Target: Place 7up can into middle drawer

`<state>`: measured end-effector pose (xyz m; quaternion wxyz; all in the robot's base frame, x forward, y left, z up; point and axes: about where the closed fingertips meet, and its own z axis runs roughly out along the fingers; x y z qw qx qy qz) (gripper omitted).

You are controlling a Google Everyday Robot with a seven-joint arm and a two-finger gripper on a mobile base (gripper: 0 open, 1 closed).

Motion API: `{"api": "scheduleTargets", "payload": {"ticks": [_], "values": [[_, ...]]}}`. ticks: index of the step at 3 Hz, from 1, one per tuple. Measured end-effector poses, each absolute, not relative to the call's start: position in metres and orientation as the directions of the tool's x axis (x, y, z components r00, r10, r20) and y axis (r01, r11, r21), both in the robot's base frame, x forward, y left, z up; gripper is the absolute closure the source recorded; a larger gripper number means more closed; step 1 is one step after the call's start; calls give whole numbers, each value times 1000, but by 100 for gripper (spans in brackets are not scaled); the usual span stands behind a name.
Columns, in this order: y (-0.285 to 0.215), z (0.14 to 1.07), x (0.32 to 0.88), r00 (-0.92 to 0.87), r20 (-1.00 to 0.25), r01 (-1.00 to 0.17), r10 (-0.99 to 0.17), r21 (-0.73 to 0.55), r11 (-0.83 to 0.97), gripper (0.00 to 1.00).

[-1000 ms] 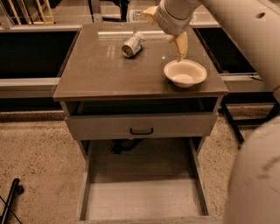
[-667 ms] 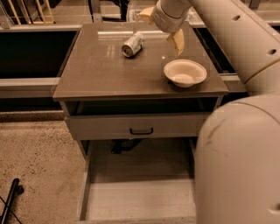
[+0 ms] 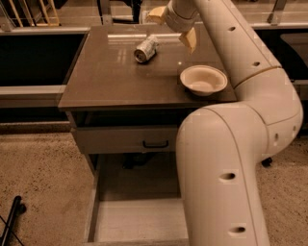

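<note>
My gripper needs to close next on the body of the 7up can (image 3: 148,46), behind the can's shiny end, to lift it off the brown cabinet top.
The 7up can (image 3: 146,49) lies on its side on the brown cabinet top (image 3: 110,77), toward the back, its shiny end facing front-left. My gripper (image 3: 172,27) hangs above the back of the top, just right of the can and apart from it. It is open and empty, with one tan finger (image 3: 156,14) behind the can and the other (image 3: 188,39) to its right. The middle drawer (image 3: 139,218) is pulled out at the bottom of the view, its pale floor bare. My arm hides its right side.
A round cream bowl (image 3: 202,79) stands on the right of the cabinet top, near the front edge. A grey drawer front with a black handle (image 3: 155,143) sits slightly open under the top. My big white arm (image 3: 226,158) fills the right side. Speckled floor lies to the left.
My gripper has moved left and toward the back, from above the bowl to just right of the can. My arm now covers more of the right side. The can and bowl have not moved.
</note>
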<state>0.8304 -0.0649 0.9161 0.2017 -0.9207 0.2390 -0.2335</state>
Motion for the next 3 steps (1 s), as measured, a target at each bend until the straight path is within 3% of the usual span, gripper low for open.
{"api": "scheduleTargets", "payload": {"ticks": [3], "values": [[-30,863,895,773,451,-265,-446,-409,-873,0]]}}
